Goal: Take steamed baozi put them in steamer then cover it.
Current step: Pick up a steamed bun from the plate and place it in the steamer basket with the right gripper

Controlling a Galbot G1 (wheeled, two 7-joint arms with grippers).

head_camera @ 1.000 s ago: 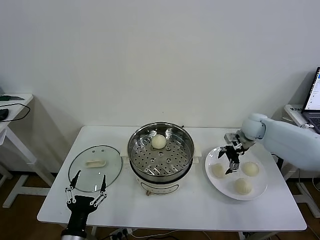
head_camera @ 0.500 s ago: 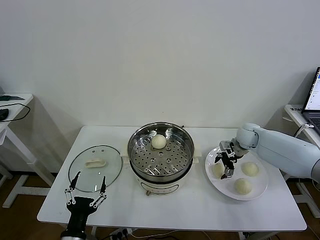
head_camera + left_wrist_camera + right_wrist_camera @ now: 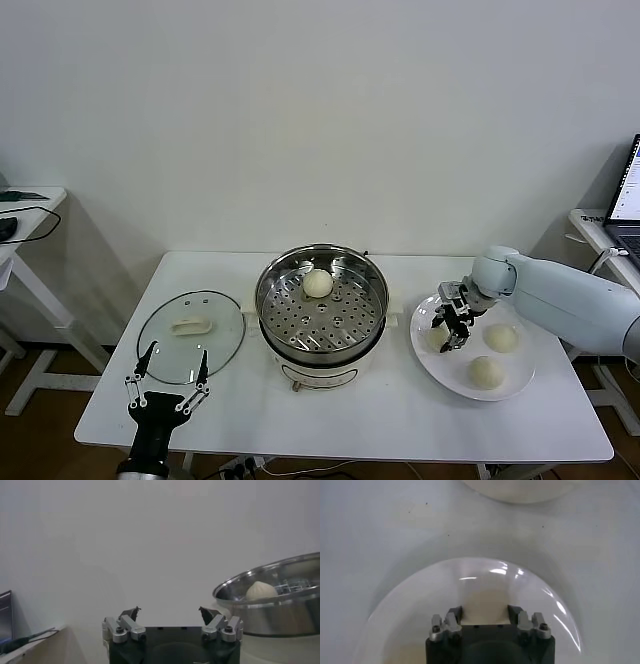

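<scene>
Next, I release this baozi with my right gripper on the steamer's perforated tray (image 3: 289,317), by the rim nearest the glass cover.
The steamer (image 3: 322,352) stands mid-table with one baozi (image 3: 317,283) on its perforated tray. Three more baozi lie on a white plate (image 3: 452,374) to the right: one at the left (image 3: 435,340), one at the back right (image 3: 500,338) and one at the front (image 3: 486,372). My right gripper (image 3: 452,328) is down on the left bun. In the right wrist view its fingers (image 3: 485,611) press both sides of that bun (image 3: 485,600), which rests on the plate (image 3: 415,615). The glass cover (image 3: 190,340) lies flat to the left of the steamer. My left gripper (image 3: 176,354) is open and empty at the table's front edge, just in front of the cover.
The left wrist view shows the open left gripper (image 3: 169,611) with the steamer (image 3: 280,617) and its bun (image 3: 260,590) beyond. A laptop (image 3: 627,195) stands on a side table at the far right. Another side table (image 3: 25,215) is at the far left.
My right gripper has moved left and down from above the plate onto the left bun and closed around it. The left arm has barely moved.
</scene>
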